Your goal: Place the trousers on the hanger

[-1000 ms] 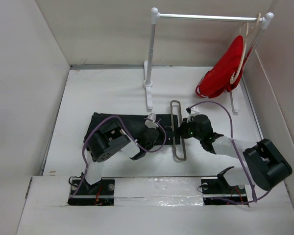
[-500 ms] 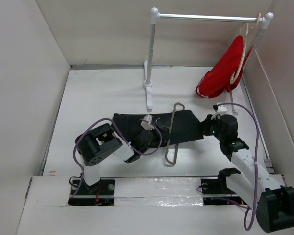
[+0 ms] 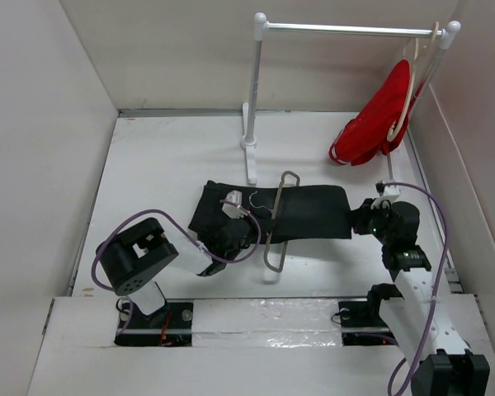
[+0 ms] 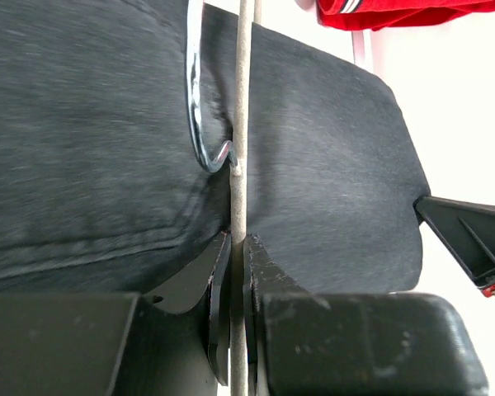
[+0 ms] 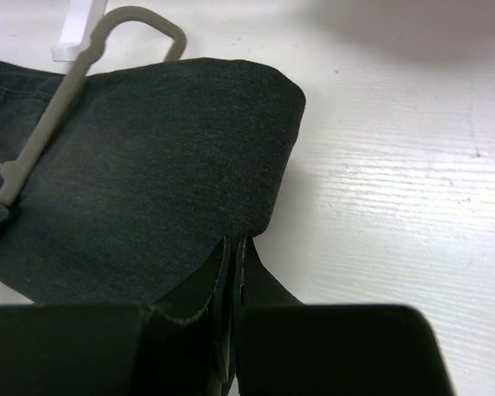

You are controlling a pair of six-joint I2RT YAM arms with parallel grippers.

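My right gripper will let go of the trousers' end on the white table, back toward my base from the red garment (image 3: 354, 245).
The black trousers (image 3: 309, 212) lie folded across the table, threaded through the pale grey hanger (image 3: 274, 223), which lies tilted over them. My left gripper (image 3: 256, 229) is shut on the hanger's thin bar (image 4: 239, 165), just below its metal hook (image 4: 196, 124), with the trousers (image 4: 99, 140) spread beneath. My right gripper (image 3: 356, 221) is shut on the trousers' right edge. In the right wrist view my right gripper (image 5: 238, 244) pinches the fabric (image 5: 148, 165), and the hanger (image 5: 58, 115) crosses the cloth at the left.
A white clothes rack (image 3: 252, 99) stands at the back. A red garment (image 3: 375, 120) hangs on a beige hanger at its right end. White walls close in the left, back and right sides. The right gripper's tip (image 4: 470, 239) shows in the left wrist view.
My right gripper has pulled the trousers to the right through the hanger. My left gripper has drawn back left with the hanger, which now tilts.
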